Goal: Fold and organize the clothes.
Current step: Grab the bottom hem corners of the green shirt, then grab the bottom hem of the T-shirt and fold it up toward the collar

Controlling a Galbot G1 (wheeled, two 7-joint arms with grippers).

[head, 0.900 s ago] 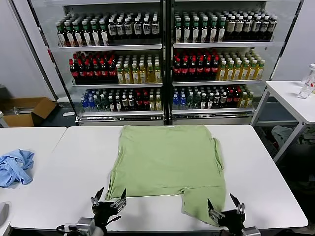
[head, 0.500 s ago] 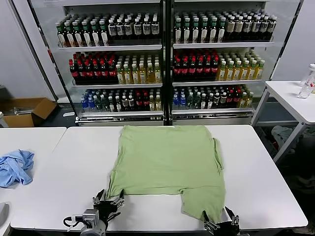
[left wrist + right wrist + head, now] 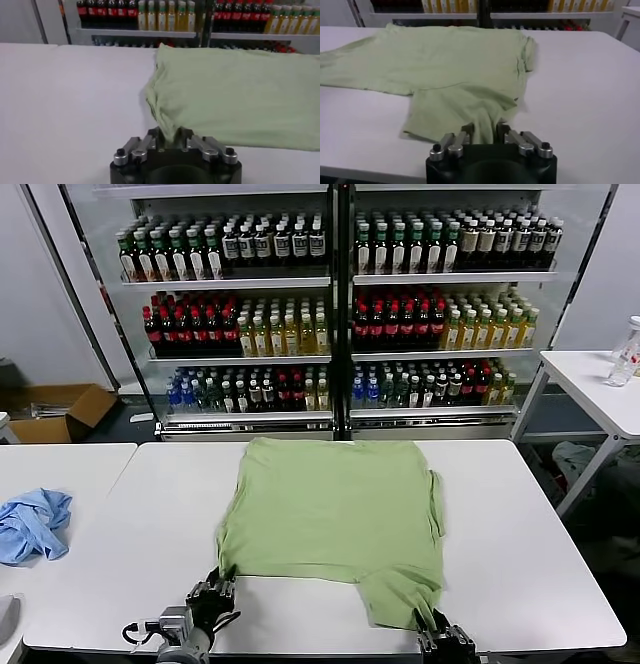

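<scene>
Next, my right gripper lets go of the shirt's near flap on the rumpled shirt edge [image 3: 428, 493] [image 3: 521, 47] that faces the white side table.
The light green polo shirt [image 3: 330, 504] lies spread flat on the white table [image 3: 520, 554]; its collar, buttons and checkered print are hidden. My left gripper [image 3: 213, 592] is at the shirt's near left corner and is shut on the fabric, as the left wrist view [image 3: 170, 137] shows with the cloth [image 3: 235, 90] pinched between the fingers. My right gripper [image 3: 440, 634] is at the near right flap of the shirt, at the table's front edge. It is shut on the fabric [image 3: 450, 65] in the right wrist view [image 3: 482, 131].
A crumpled light blue cloth [image 3: 30, 524] lies on a separate table to the left. Shelves of bottles [image 3: 330, 304] stand behind the table. A white side table [image 3: 600, 389] with a bottle [image 3: 625, 354] is at the right. A cardboard box [image 3: 60, 409] sits on the floor.
Both grippers were open, the right one already over the shirt's near right flap. The left has moved slightly away from the table's front edge, the right toward it, and both have shut on the fabric.
</scene>
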